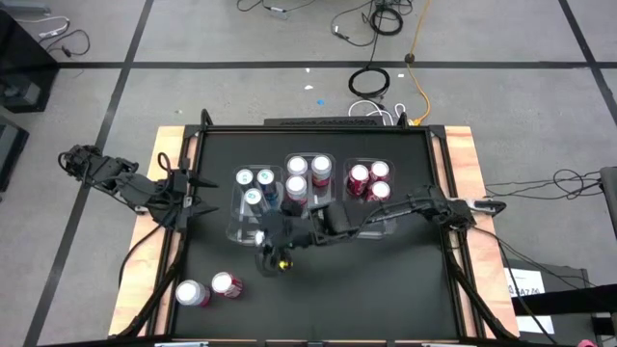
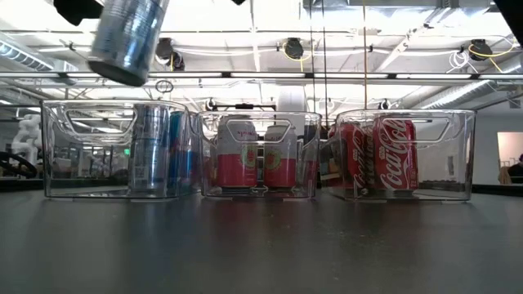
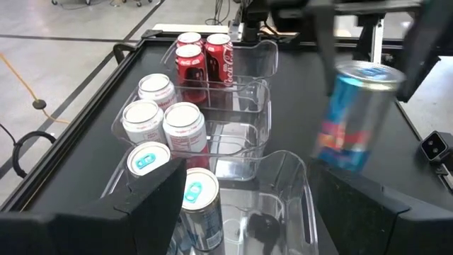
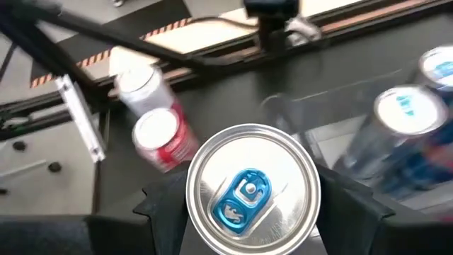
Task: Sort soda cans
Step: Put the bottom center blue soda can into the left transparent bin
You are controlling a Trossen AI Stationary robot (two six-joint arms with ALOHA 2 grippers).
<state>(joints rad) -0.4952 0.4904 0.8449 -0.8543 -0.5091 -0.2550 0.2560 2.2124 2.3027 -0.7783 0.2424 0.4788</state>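
Note:
The robot's right gripper will set the teal-blue can down next to the nearest blue can point(image 1: 273, 206), on the side that faces the middle bin.
My right gripper point(image 1: 273, 246) is shut on a teal-blue soda can point(image 4: 251, 188) with a silver top and blue tab. It hangs high in the low view point(image 2: 127, 41), by the near end of the left clear bin point(image 1: 234, 229). That bin holds three blue cans point(image 1: 255, 185), standing upright. The middle bin holds pink-red cans point(image 1: 308, 175) and the right bin dark red cans point(image 1: 368, 183). A red can and a white and pink-red can stand upright near the front left. My left gripper point(image 1: 198, 188) waits open at the table's left, nothing between its fingers point(image 3: 159, 205). My right gripper pinches the can's side walls point(image 4: 192, 202) between its two fingers point(image 4: 163, 205), one on each side of the can. It comes slanting down from the table's right. The can is lifted clear of the table and tilted, its bottom point(image 2: 114, 75) hanging lowest.
The three clear bins point(image 2: 409, 192) stand side by side across the table's middle. The black tabletop point(image 1: 366, 289) is bare at the near right. A raised frame point(image 1: 453, 280) runs along the table's edges.

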